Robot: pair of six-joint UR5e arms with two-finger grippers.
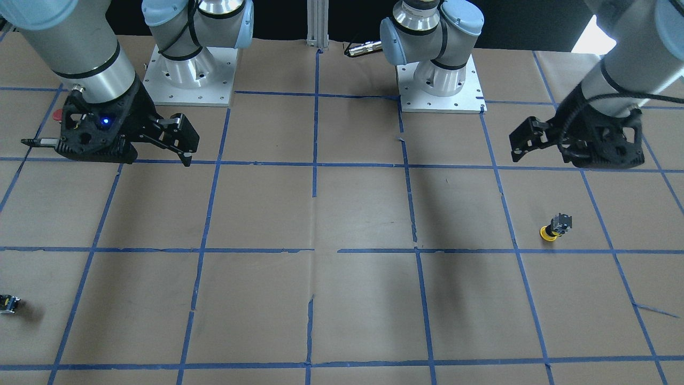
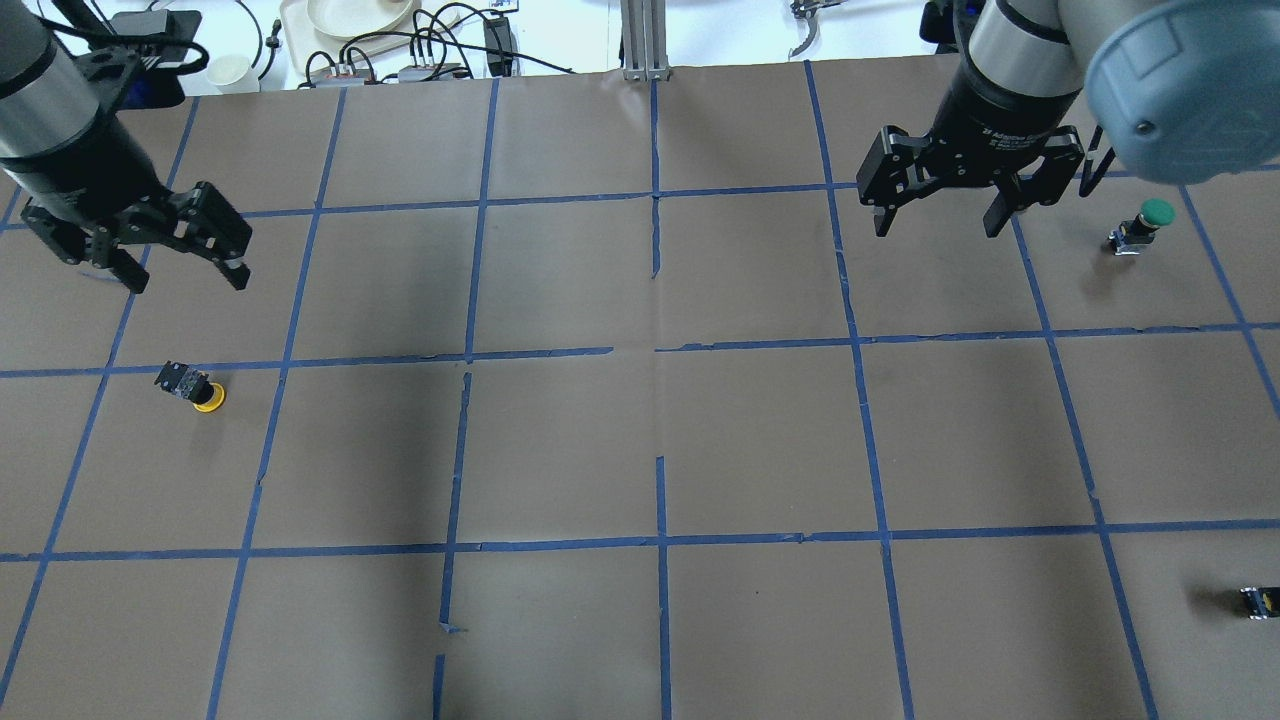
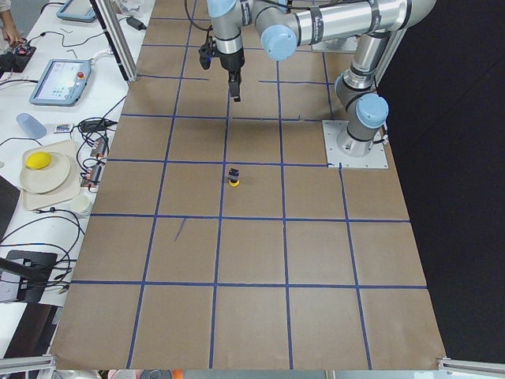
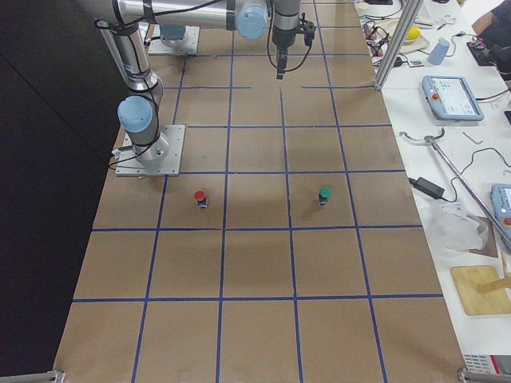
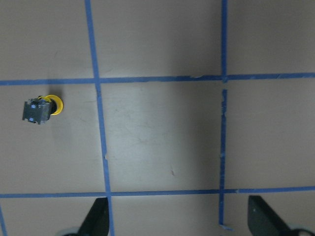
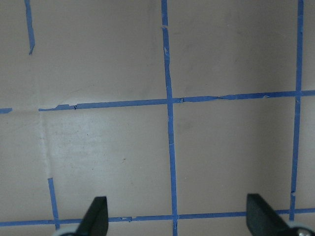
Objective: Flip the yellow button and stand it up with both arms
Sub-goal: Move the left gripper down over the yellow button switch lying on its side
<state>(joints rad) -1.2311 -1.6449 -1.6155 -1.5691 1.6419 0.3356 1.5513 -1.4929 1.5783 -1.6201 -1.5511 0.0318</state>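
Note:
Next, my left gripper goes to the black body [image 1: 562,222] [image 5: 37,111] of the yellow button and closes there, because the yellow cap should stay free.
The yellow button [image 1: 556,227] rests cap down on the brown paper with its black body up, seemingly upside down. It also shows in the overhead view [image 2: 190,387], the exterior left view [image 3: 234,177] and at the left of the left wrist view [image 5: 42,109]. My left gripper [image 2: 188,280] hangs open and empty above the table, higher than the button and off to its side nearer the middle of the table; it also shows in the front view [image 1: 518,143]. My right gripper [image 2: 936,228] is open and empty on the far side of the table [image 1: 104,149].
A green-capped button [image 2: 1145,222] stands near my right gripper, with a red-capped button [image 4: 200,197] closer to the right arm base [image 1: 189,75]. The red-capped button's black body [image 2: 1258,602] lies at the right near edge of the overhead view. Cables and dishes [image 2: 350,20] line the far edge.

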